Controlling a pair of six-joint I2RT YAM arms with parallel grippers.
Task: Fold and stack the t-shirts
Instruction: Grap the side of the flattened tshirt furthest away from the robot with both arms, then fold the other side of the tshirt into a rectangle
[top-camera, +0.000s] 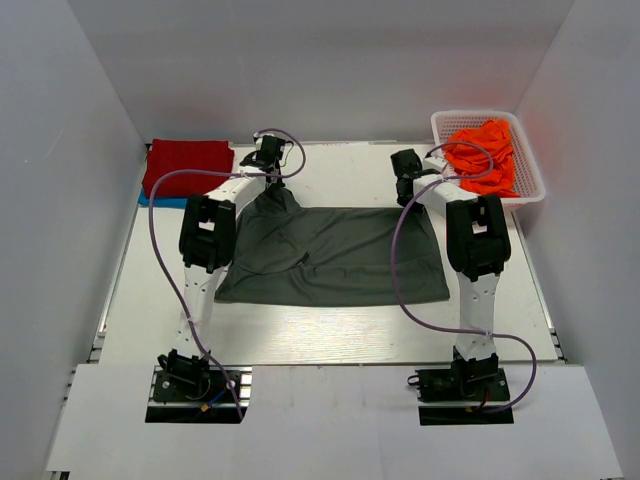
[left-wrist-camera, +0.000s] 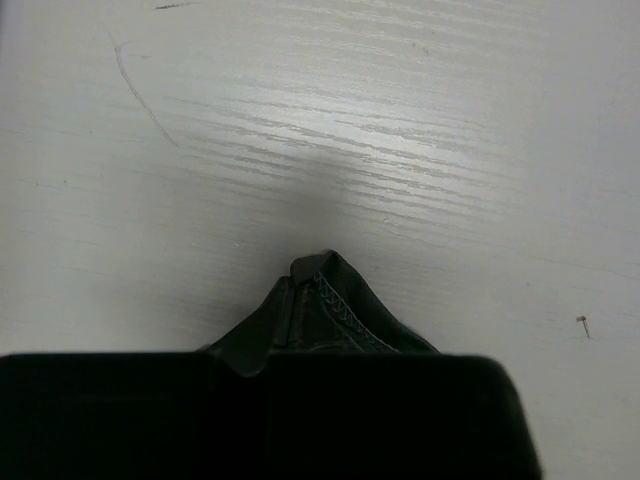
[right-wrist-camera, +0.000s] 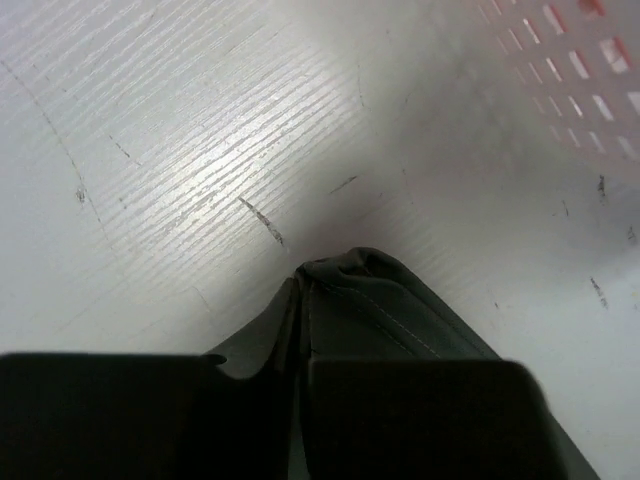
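Observation:
My left gripper should set the far corner of the charcoal-grey t-shirt down on the t-shirt's near edge (top-camera: 262, 300), towards the end of that edge on my left gripper's side.
A large dark charcoal-grey t-shirt (top-camera: 335, 255) lies spread across the middle of the table. My left gripper (top-camera: 268, 178) is shut on its far left corner (left-wrist-camera: 330, 300), and the cloth rises to a peak there. My right gripper (top-camera: 408, 192) is shut on its far right corner (right-wrist-camera: 380, 300). A folded red t-shirt (top-camera: 187, 163) lies at the far left on a blue one (top-camera: 150, 200), of which only an edge shows. Bright orange t-shirts (top-camera: 485, 155) fill the basket at the far right.
The white plastic lattice basket (top-camera: 528, 160) stands at the far right corner; its wall shows in the right wrist view (right-wrist-camera: 570, 60). White walls enclose the table on three sides. Purple cables loop from both arms.

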